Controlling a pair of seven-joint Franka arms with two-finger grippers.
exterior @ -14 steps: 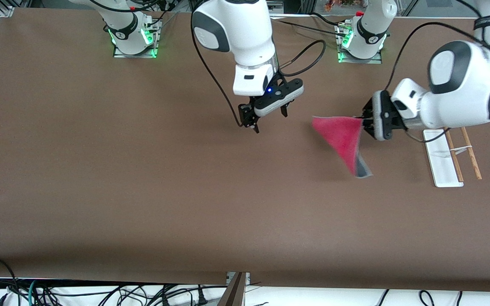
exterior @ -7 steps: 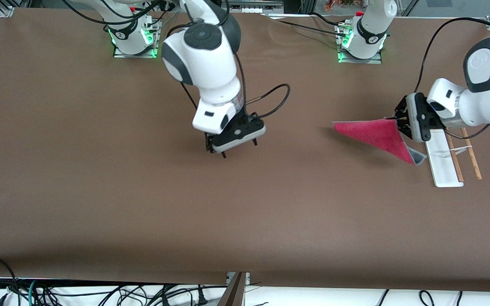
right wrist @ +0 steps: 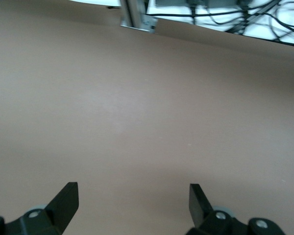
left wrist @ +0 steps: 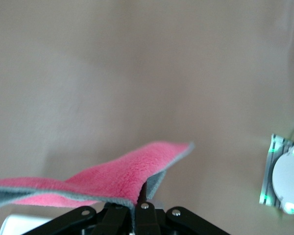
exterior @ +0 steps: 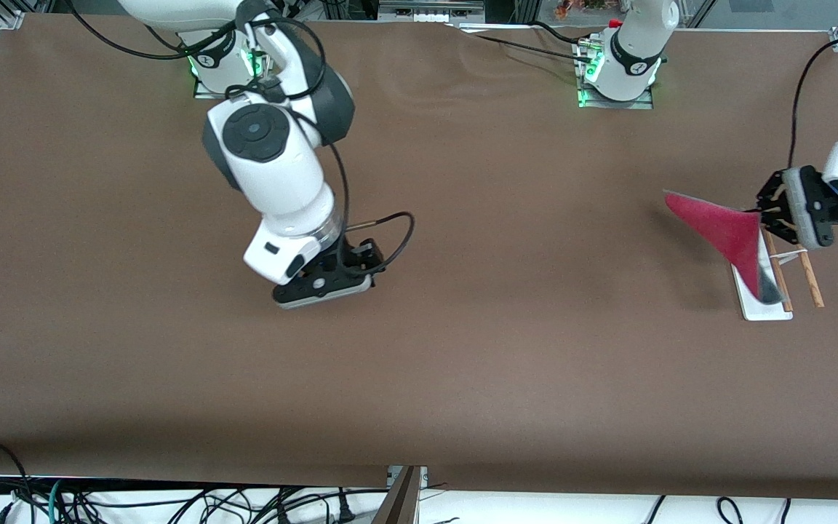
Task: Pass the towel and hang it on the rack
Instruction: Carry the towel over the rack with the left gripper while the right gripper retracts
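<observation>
Next, I release the pink-red towel from my left gripper so that it lies across the middle of both wooden rods [exterior: 791, 250], over the white base of the rack.
The pink-red towel [exterior: 724, 236] with grey edging hangs in the air from my left gripper [exterior: 762, 216], which is shut on one corner of it. The towel's lower end hangs over the rack's white base [exterior: 764, 309]. The rack [exterior: 797, 273] with its two wooden rods stands at the left arm's end of the table, partly hidden by the towel and the gripper. In the left wrist view the towel [left wrist: 117, 178] is pinched in my left gripper [left wrist: 139, 203]. My right gripper [exterior: 321, 280] is open and empty over the middle of the table; its fingers [right wrist: 66, 198] are spread wide.
The brown table [exterior: 463, 349] stretches wide around both arms. Cables hang past the table's edge nearest the camera [exterior: 172, 502]. The left arm's base [exterior: 619, 69] and the right arm's base [exterior: 226, 69] stand along the top edge.
My left gripper has carried the towel toward the left arm's end of the table, over the rack. My right arm has swung away toward its own end and lower over the table.
</observation>
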